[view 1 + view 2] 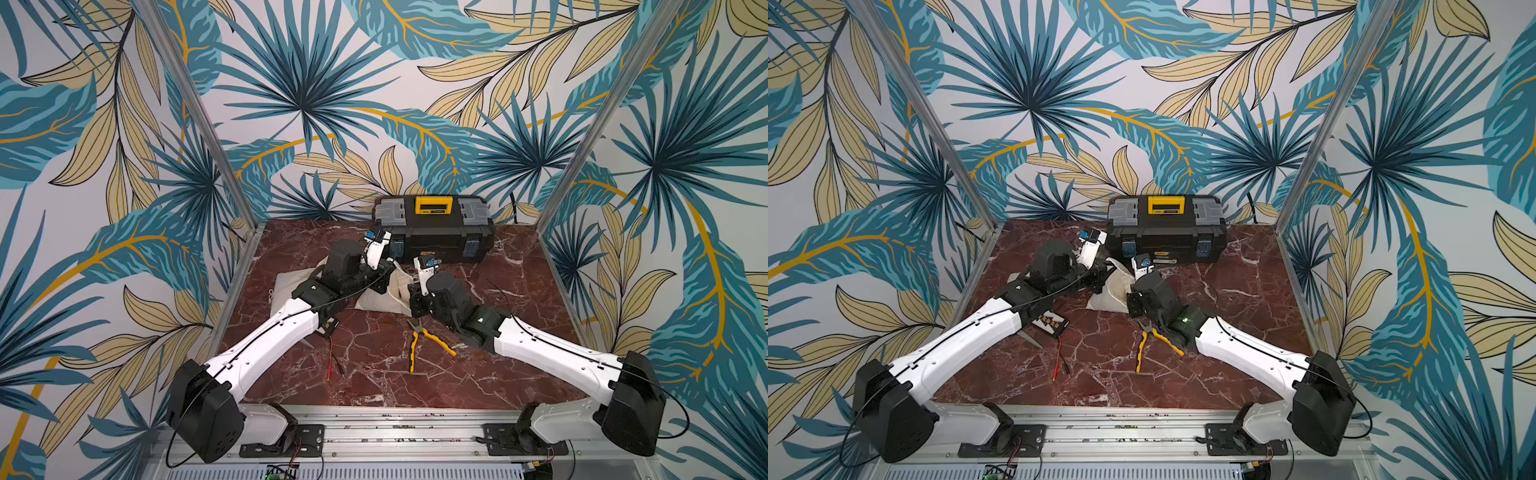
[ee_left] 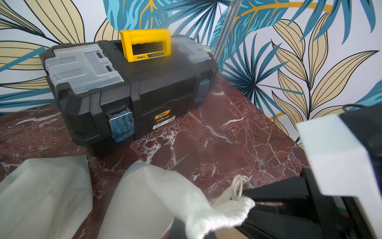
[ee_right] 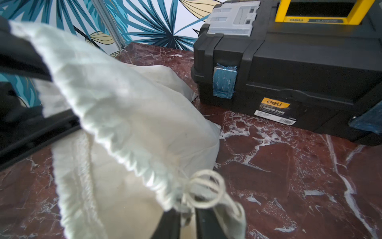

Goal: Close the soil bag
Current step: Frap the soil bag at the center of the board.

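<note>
My left gripper needs to take the soil bag's hem point(image 3: 173, 193) beside the drawstring loop before my right gripper pulls, as it now holds the soil bag's rim across from that loop.
The soil bag point(image 1: 388, 293) is a cream cloth drawstring sack lying mid-table, seen in both top views point(image 1: 1111, 291). My left gripper point(image 1: 388, 270) is shut on the bag's hemmed rim point(image 3: 68, 62) and holds it lifted; in the left wrist view the cloth point(image 2: 217, 209) hides its jaws. My right gripper point(image 3: 187, 215) sits at the opposite end of the mouth, shut on the drawstring just below its loop point(image 3: 206, 190). Its black fingers point(image 2: 268, 195) also show in the left wrist view, pinching that loop point(image 2: 237, 187).
A black toolbox point(image 1: 432, 232) with a yellow handle stands close behind the bag. Another cream bag point(image 1: 291, 282) lies to the left under my left arm. Yellow-handled pliers point(image 1: 419, 343) and red and black leads point(image 1: 332, 359) lie in front.
</note>
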Tool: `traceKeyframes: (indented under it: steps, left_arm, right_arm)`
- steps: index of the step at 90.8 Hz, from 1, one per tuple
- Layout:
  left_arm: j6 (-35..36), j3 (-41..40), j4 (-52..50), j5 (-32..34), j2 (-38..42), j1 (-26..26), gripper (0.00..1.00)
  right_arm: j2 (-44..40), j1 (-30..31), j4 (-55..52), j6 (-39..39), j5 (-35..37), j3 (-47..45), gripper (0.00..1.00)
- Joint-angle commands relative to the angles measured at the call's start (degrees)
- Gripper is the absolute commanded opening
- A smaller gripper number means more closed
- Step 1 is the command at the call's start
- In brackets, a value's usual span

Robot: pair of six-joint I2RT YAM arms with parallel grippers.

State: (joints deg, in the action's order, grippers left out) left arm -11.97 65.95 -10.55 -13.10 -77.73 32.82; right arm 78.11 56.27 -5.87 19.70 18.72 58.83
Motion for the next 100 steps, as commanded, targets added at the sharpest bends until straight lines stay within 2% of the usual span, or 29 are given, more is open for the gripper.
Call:
traceKeyframes:
  steps: [1, 5, 23, 37, 40, 48, 58, 72, 78, 86, 100]
  left_arm:
    - [1.49, 2.23, 1.35, 1.95, 0.66, 0.23, 0.00]
    - [2.23, 2.18, 0.69, 4.38, 0.57, 0.25, 0.00]
    - [5.25, 1.49, -2.24, 16.49, -1.06, -0.60, 0.00]
    - [5.55, 0.92, -1.02, 17.35, -2.00, -2.34, 0.00]
    - [5.80, 0.99, -0.66, 17.20, -1.78, -2.44, 0.06]
    - [7.78, 0.94, 0.90, 13.96, 0.13, -2.50, 0.24]
    - [10.20, -1.81, 6.99, 7.32, 4.92, -2.02, 0.46]
    - [12.04, -6.70, 15.30, -1.03, 12.42, -1.10, 0.63]
    - [12.50, -7.99, 17.44, -4.49, 14.58, -0.92, 0.68]
    - [13.79, -8.62, 19.24, -8.79, 15.88, -0.58, 0.68]
    - [16.72, -7.80, 19.72, -12.04, 13.50, -0.09, 0.68]
  right_arm:
    - [-1.28, -0.08, -0.72, -1.27, -2.12, 1.09, 0.04]
    - [-2.67, -0.11, -3.01, -2.04, -2.60, 1.62, 0.00]
    - [-10.81, -0.19, -16.11, -7.99, -0.36, 7.25, 0.00]
    - [-15.37, -0.37, -14.59, -13.31, -3.83, 12.38, 0.00]
    - [-15.44, -0.37, -13.54, -14.38, -4.14, 13.31, 0.00]
    - [-13.67, -0.46, -9.92, -17.13, -3.23, 14.97, 0.00]
    - [-9.30, -0.46, -7.11, -19.76, -8.08, 18.86, 0.00]
    - [-2.39, -0.50, -5.16, -21.84, -8.98, 23.64, 0.00]
    - [-1.14, -0.76, -4.14, -22.21, -9.07, 24.78, 0.00]
    - [-0.33, -1.25, -3.51, -22.26, -9.71, 25.98, 0.00]
    - [-0.70, -1.65, -3.02, -21.53, -10.53, 26.34, 0.00]
